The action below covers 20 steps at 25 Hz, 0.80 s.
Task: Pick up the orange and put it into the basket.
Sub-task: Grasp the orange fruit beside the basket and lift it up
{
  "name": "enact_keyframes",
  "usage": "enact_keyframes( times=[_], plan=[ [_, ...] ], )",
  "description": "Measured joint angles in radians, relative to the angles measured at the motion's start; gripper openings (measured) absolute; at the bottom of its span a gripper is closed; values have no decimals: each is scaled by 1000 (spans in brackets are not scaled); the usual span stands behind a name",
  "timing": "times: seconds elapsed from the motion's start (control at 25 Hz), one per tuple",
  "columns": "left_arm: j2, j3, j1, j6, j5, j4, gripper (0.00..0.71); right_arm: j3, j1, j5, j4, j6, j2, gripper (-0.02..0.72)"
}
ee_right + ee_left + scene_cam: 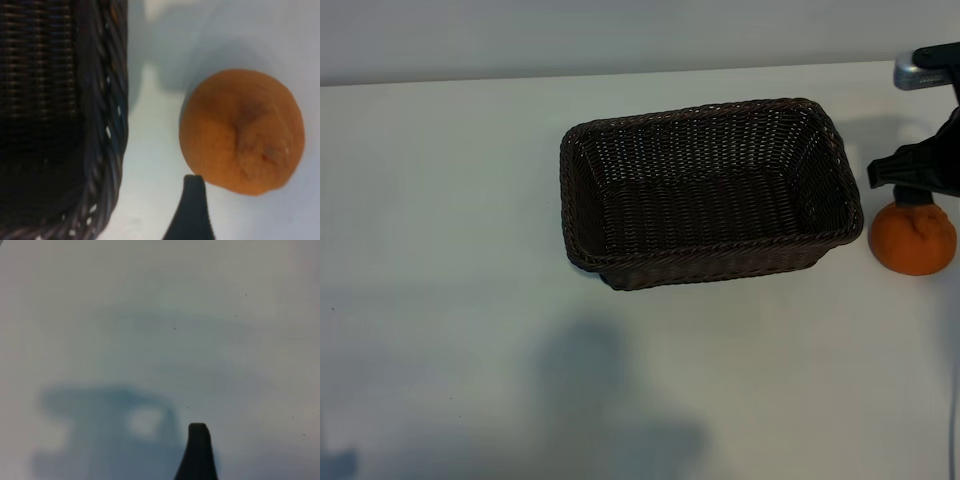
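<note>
Next, my right gripper grips the raised stem end [924, 222] [261, 152] at the top of the orange.
The orange [912, 240] rests on the white table just right of the basket [705, 262], a short gap apart. My right gripper [920, 195] hangs directly over the orange, close to its top, and stands open. In the right wrist view one dark fingertip [194, 187] lies at the edge of the orange [242, 130], on the side toward the basket's braided rim [107, 125]; the other finger is out of frame. The basket holds nothing. One dark fingertip [198, 440] of my open left gripper shows over bare table, and that arm is outside the exterior view.
The white table [450, 200] reaches back to a pale wall. Soft shadows [610, 400] lie on it in front of the basket. The orange sits near the exterior view's right edge, with the right arm's metal part [912, 75] above it.
</note>
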Motion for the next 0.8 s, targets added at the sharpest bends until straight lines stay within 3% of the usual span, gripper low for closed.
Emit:
enact_keyframes(
  times=[0.24,0.8],
  plan=[
    [0,0,0,0,0,0,593,0,0,-69,-3,41,51,589],
    [0,0,0,0,0,0,593,-9,-30,-107,-66,107,177,589]
  ],
)
